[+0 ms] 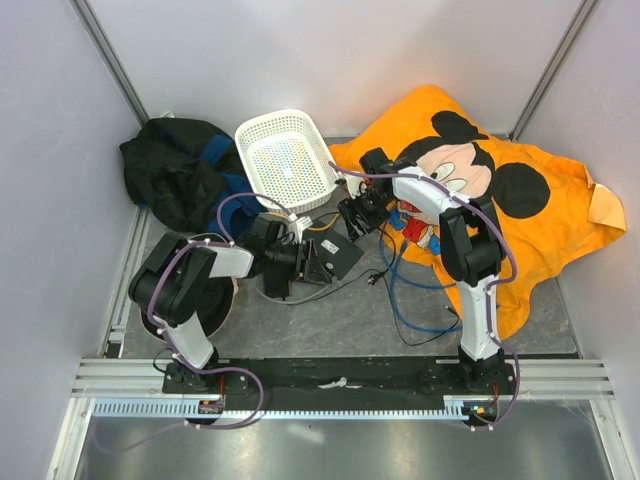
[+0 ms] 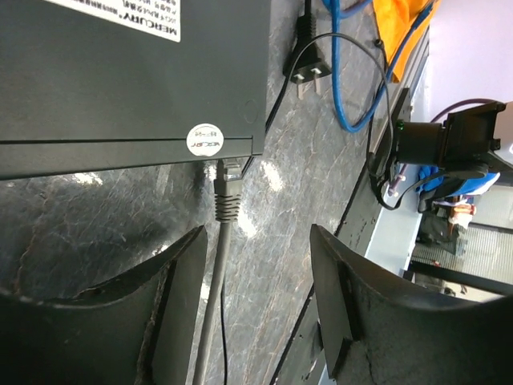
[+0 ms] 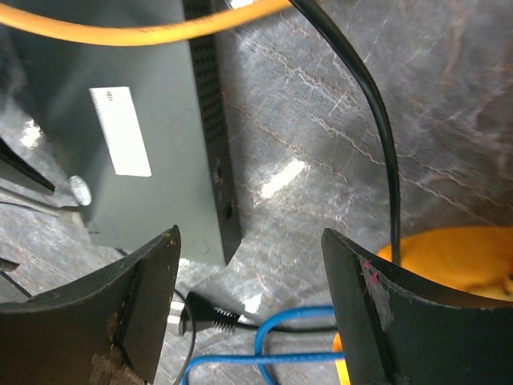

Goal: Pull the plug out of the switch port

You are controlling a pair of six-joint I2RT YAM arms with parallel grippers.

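The fingers of my open left gripper are on both sides of the grey cable behind the plug, so I need to move up to the switch's edge and close on the plug itself (image 2: 228, 184) before I pull.
The switch is a flat black box (image 1: 335, 255) with a white label (image 3: 120, 132); it also shows in the left wrist view (image 2: 128, 80). A grey plug (image 2: 228, 188) sits in a port at the corner of its edge, and its grey cable (image 2: 210, 305) runs back between my left fingers, close to the left finger (image 2: 180, 273). My left gripper (image 2: 256, 237) is open, a short way back from the plug, touching nothing. My right gripper (image 3: 248, 241) is open and empty above the switch's other side (image 3: 220, 184). In the top view the left gripper (image 1: 300, 262) and the right gripper (image 1: 358, 215) flank the box.
A black power plug (image 3: 200, 309) and a blue cable (image 3: 272, 337) lie below the right gripper. A yellow cable (image 3: 144, 32) and a black cable (image 3: 377, 120) cross above. A white basket (image 1: 285, 160), a black bag (image 1: 175, 170) and an orange Mickey cloth (image 1: 520, 210) lie behind.
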